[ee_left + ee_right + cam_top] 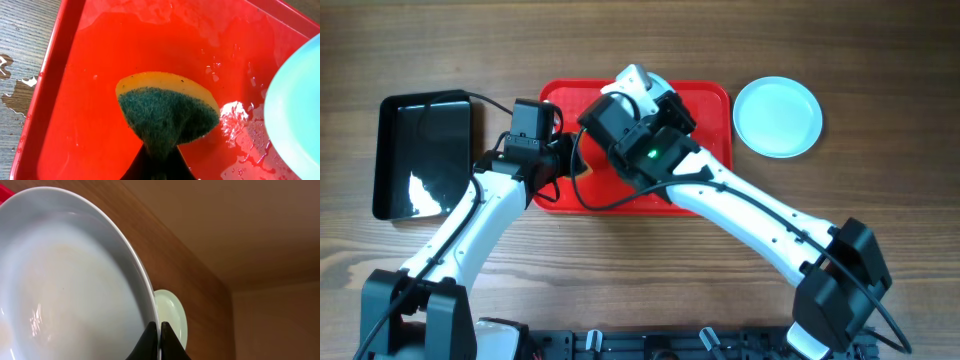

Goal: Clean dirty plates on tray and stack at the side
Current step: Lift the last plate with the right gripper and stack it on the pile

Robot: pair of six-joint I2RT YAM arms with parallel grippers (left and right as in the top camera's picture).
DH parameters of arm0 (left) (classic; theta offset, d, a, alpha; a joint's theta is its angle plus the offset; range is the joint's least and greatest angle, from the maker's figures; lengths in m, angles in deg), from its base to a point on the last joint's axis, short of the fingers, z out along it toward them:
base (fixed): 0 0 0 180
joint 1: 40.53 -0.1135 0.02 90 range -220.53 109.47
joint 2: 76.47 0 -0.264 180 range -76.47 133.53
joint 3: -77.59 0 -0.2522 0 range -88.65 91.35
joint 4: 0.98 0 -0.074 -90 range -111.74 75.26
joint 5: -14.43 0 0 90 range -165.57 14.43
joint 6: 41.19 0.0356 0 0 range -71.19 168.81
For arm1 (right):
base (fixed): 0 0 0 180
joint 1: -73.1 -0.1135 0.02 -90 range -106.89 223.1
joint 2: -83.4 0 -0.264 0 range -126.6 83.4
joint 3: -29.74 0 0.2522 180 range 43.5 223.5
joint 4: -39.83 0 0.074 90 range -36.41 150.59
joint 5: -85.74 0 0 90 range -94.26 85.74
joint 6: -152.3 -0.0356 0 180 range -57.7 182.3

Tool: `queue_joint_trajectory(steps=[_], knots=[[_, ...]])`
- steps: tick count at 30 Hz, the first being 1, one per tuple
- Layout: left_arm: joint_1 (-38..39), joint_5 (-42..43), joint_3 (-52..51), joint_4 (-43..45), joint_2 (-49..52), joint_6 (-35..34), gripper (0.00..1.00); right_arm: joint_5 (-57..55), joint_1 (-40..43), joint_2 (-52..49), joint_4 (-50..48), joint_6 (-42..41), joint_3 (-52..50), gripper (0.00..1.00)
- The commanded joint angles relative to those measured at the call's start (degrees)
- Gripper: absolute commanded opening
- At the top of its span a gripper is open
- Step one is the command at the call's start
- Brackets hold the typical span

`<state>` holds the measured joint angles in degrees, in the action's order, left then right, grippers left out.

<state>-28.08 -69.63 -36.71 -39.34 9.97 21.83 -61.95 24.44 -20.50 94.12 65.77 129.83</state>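
Note:
The robot's right gripper should release the pale turquoise plate on top of the other plate [777, 116] [169, 321] beside the red tray.
My right gripper [160, 336] is shut on the rim of a pale turquoise plate [65, 280], holding it tilted on edge above the red tray [715, 100]. Faint brownish smears show on its face. In the overhead view only a pale sliver of this plate [636, 80] shows beyond the right wrist. My left gripper [160, 167] is shut on a yellow sponge with a green scouring face [167, 112], low over the tray's wet floor [100, 60]. The held plate's edge [297, 120] lies just to the sponge's right, apart from it. Another plate [778, 116] lies flat on the table right of the tray.
A glossy black tray [420, 155] sits at the left on the wooden table. Water spots wet the wood beside the red tray's left rim [15, 97]. Both arms cross over the tray's front half.

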Motion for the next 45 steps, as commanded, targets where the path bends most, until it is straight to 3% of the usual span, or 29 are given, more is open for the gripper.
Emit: queue_joint_trajectory(steps=[1, 6, 12, 17, 20, 24, 30, 34, 39, 45], knots=[[0.15, 0.66, -0.31, 0.17, 0.72, 1.27, 0.04, -6.62, -0.61, 1.36, -0.85, 1.49, 1.05, 0.04], [0.15, 0.66, -0.31, 0.2, 0.72, 1.27, 0.04, -15.93, -0.85, 1.36, -3.65, 9.75, 1.05, 0.04], [0.15, 0.66, -0.31, 0.17, 0.72, 1.27, 0.04, -15.41, -0.9, 1.36, -4.48, 9.51, 1.05, 0.04], [0.15, 0.66, -0.31, 0.17, 0.72, 1.27, 0.04, -5.27, -0.76, 1.36, -1.16, 0.55, 0.98, 0.04], [0.15, 0.66, -0.31, 0.17, 0.72, 1.27, 0.04, 6.58, 1.64, 1.36, 4.39, -13.62, 0.98, 0.04], [0.15, 0.66, -0.31, -0.04, 0.72, 1.27, 0.04, 21.94, 8.68, 1.38, 8.13, -25.79, 0.98, 0.04], [0.15, 0.66, -0.31, -0.44, 0.72, 1.29, 0.04, 47.56, 26.03, 1.38, 8.44, -30.88, 0.98, 0.04], [0.15, 0.66, -0.31, -0.44, 0.72, 1.27, 0.04, 70.51, 46.71, 1.38, 8.59, -30.47, 0.59, 0.04], [0.15, 0.66, -0.31, -0.44, 0.72, 1.27, 0.04, 70.49, 60.24, 1.31, 7.45, -30.18, -3.61, 0.04], [0.15, 0.66, -0.31, -0.26, 0.72, 1.27, 0.04, 69.79, 64.61, 1.25, 1.88, -28.2, -9.38, 0.04]])
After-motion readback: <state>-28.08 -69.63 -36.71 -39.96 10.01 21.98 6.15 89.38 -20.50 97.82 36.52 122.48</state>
